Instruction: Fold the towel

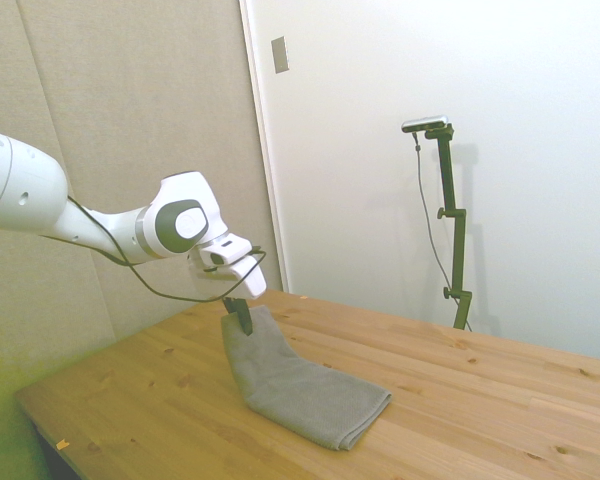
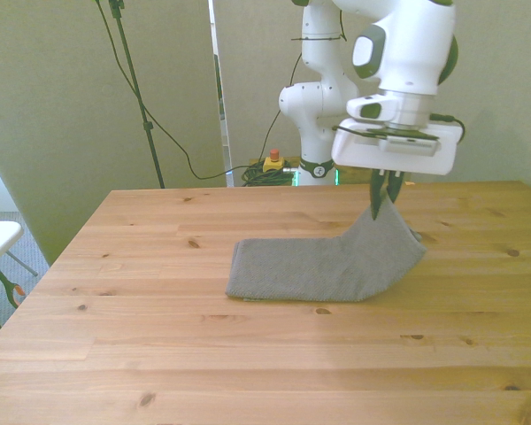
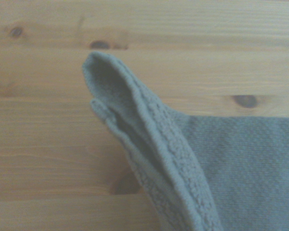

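The robot's gripper needs to release the raised end of the towel on top of the grey towel's opposite flat end (image 2: 237,255).
The grey towel (image 1: 300,385) (image 2: 323,266) lies on the wooden table with one end pulled up off the surface. My gripper (image 1: 240,312) (image 2: 385,197) is shut on that raised end, holding it a little above the table at the front view's right. The rest of the towel stays flat and stretches toward the front view's left. Close up, the wrist view shows the lifted towel edge (image 3: 154,139) with its layered hems hanging over the wood.
The wooden table (image 2: 159,354) has bare surface all around the towel. A red and yellow button box (image 2: 273,161) and cables sit behind the table's far edge, by the robot base.
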Controlling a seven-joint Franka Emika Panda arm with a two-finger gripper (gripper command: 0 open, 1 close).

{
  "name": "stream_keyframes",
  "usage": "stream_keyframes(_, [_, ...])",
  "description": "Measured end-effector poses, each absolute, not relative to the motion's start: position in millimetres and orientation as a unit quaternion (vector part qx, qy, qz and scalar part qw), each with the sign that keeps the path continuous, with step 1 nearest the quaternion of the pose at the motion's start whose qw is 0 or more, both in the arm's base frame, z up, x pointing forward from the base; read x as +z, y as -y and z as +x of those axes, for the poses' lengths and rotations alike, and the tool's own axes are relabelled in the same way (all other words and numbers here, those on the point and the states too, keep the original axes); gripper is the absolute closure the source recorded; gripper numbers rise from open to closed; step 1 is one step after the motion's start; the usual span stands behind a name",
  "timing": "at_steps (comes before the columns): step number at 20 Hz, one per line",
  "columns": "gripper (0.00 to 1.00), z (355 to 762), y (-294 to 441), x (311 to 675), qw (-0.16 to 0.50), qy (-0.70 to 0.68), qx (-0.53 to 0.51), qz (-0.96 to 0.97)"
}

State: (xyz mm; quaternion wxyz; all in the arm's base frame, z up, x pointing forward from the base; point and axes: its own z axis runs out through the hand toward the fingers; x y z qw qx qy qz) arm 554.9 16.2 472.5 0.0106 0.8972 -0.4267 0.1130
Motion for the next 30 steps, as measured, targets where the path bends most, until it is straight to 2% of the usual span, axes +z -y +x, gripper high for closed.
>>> stream_keyframes(6, [1.00,529,83,523,-0.023,0.464,0.127,0.876])
stream_keyframes(10, [1.00,506,149,523,-0.025,0.499,0.126,0.857])
stream_keyframes(11, [0.00,502,166,516,-0.025,0.507,0.122,0.853])
stream_keyframes(16, [0.00,499,222,477,-0.062,0.516,0.100,0.849])
stream_keyframes(22, [0.00,514,257,475,-0.120,0.476,0.110,0.864])
stream_keyframes(27, [0.00,522,261,464,-0.119,0.465,0.100,0.872])
stream_keyframes(30, [0.00,516,256,470,-0.138,0.452,0.073,0.878])
